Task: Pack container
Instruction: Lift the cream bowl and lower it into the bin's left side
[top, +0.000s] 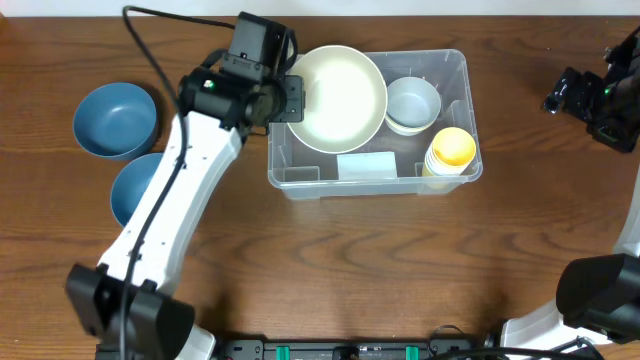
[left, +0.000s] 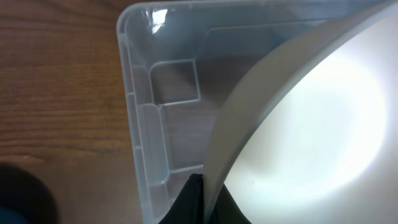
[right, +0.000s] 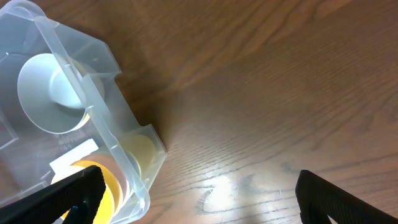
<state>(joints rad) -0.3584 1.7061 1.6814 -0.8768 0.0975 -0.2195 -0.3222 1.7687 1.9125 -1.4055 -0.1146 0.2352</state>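
Note:
My left gripper needs to let go of the large cream bowl inside the clear bin (top: 327, 130), next to the small pale bowl.
The container (top: 300, 178) is a clear plastic bin with a pale label, at the table's middle back. My left gripper (top: 293, 98) is shut on the rim of a large cream bowl (top: 340, 97) and holds it tilted over the bin's left half. In the left wrist view the fingers (left: 203, 198) pinch the bowl's edge (left: 311, 130) above the bin's corner (left: 134, 93). A small pale bowl (top: 412, 103) and stacked yellow cups (top: 450, 150) are inside the bin. My right gripper (right: 196, 190) is open and empty over bare table, to the right of the bin (right: 93, 106).
Two blue bowls (top: 115, 118) (top: 135, 185) rest on the table at the left, the nearer one partly under my left arm. The right arm (top: 600, 95) is at the far right edge.

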